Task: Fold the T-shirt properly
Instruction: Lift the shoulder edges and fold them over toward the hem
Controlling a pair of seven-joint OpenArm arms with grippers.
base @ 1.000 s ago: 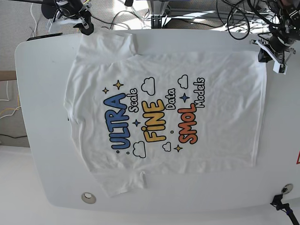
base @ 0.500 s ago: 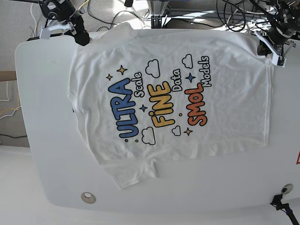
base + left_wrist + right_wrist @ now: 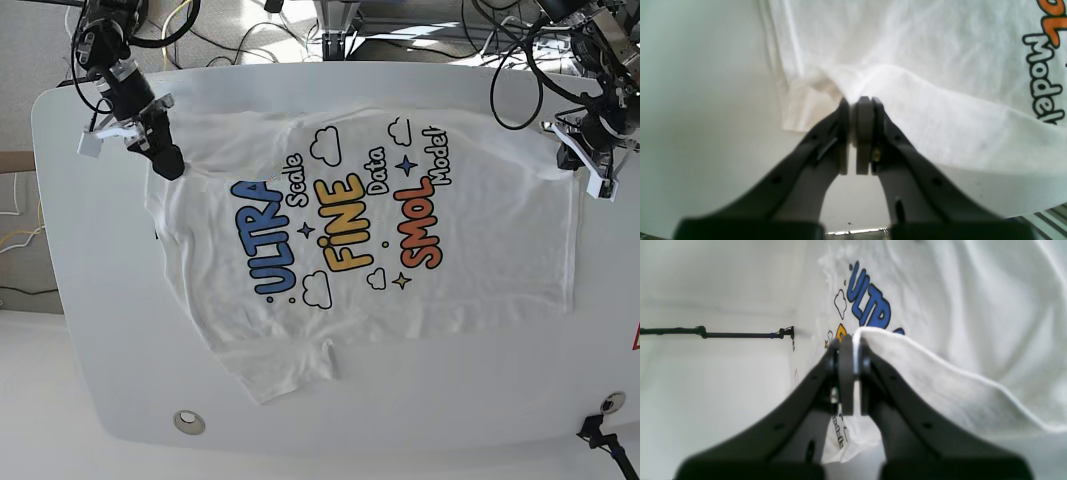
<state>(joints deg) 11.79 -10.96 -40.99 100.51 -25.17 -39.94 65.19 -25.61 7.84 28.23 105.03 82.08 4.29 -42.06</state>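
Note:
Next, I release the T-shirt's corner with my left gripper on the bare cloth (image 3: 568, 229) by the hem, level with the orange word.
The white T-shirt (image 3: 350, 230) lies print-up on the white table (image 3: 90, 300), its blue, yellow and orange words showing. Its far edge is lifted and drawn over toward the print. My right gripper (image 3: 173, 168) is at the shirt's left far corner, shut on a fold of the white cloth (image 3: 940, 380), with the blue word beyond it. My left gripper (image 3: 572, 160) is at the right far corner. Its pads (image 3: 864, 126) are pressed together on a bunched ridge of the T-shirt (image 3: 940, 50) near the hem.
Cables and arm bases crowd the table's far edge (image 3: 330, 40). A round metal grommet (image 3: 188, 421) sits near the front left. A black clamp (image 3: 600, 430) stands at the front right corner. A thin black rod (image 3: 716, 335) lies beyond the shirt in the right wrist view.
Both grippers have come from the table's far edge toward the near side, carrying the shirt's far edge with them. The far sleeve and hem corner now lie over the shirt.

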